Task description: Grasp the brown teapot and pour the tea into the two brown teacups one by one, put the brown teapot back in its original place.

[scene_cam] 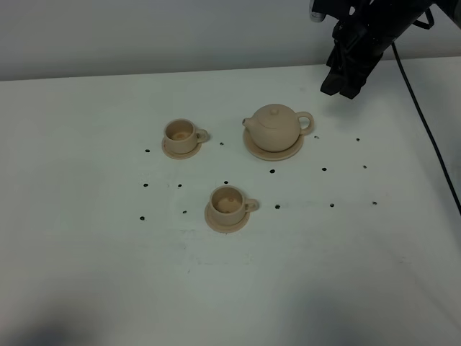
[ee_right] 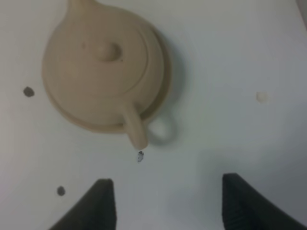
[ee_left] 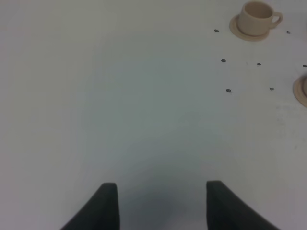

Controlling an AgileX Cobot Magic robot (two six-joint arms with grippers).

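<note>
Next, I move my right gripper to the brown teapot's loop handle (scene_cam: 308,117) (ee_right: 135,128) and close it there, because the teapot has to be lifted for pouring.
The brown teapot (scene_cam: 276,128) stands upright with its lid on, resting on its wide round saucer (scene_cam: 274,151) right of the table's middle. Its loop handle (scene_cam: 306,122) points right. My right gripper (scene_cam: 344,83) hovers open above and to the right of that handle, touching nothing. In the right wrist view the teapot (ee_right: 103,72) lies just beyond the open right gripper (ee_right: 168,191). One teacup (scene_cam: 180,133) sits on its saucer left of the teapot, and a second teacup (scene_cam: 227,200) sits nearer the front. My left gripper (ee_left: 160,196) is open over bare table, far from a teacup (ee_left: 256,17).
The white table (scene_cam: 360,274) carries small black dots around the tea set. A black cable (scene_cam: 432,144) runs down the right edge. The rim of another saucer (ee_left: 302,91) shows at the border of the left wrist view.
</note>
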